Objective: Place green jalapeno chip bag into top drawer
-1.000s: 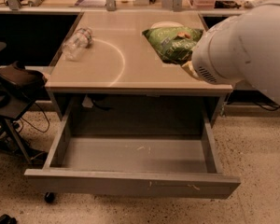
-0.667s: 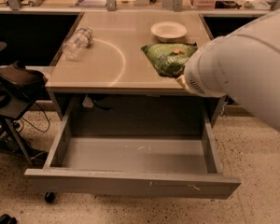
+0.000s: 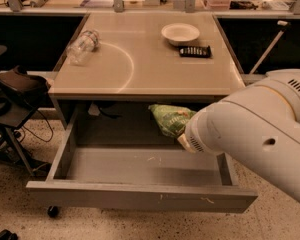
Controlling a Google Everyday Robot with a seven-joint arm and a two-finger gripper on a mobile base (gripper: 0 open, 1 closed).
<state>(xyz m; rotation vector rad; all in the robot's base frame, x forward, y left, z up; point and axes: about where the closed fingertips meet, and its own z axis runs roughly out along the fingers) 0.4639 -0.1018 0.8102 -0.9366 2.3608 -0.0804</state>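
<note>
Next, my gripper lets go of the green jalapeno chip bag on the middle of the grey drawer's bottom, toward the back (image 3: 150, 145).
The green jalapeno chip bag (image 3: 170, 118) hangs in the air just under the table's front edge, above the back right part of the open top drawer (image 3: 140, 196). My gripper (image 3: 183, 134) is at the bag's lower right, mostly hidden behind my big white arm (image 3: 255, 134). It is shut on the bag and holds it clear of the drawer floor. The grey drawer is pulled fully out and nothing lies in it.
On the beige table top (image 3: 140, 79) lie a clear plastic bottle (image 3: 82, 46) at the left, a white bowl (image 3: 180, 33) and a black flat object (image 3: 195, 51) at the back right. A dark chair (image 3: 15, 84) stands at the left.
The arm has carried the bag from the table top forward and down over the front edge. The bag now hangs over the open drawer, and the bowl and black object are uncovered.
</note>
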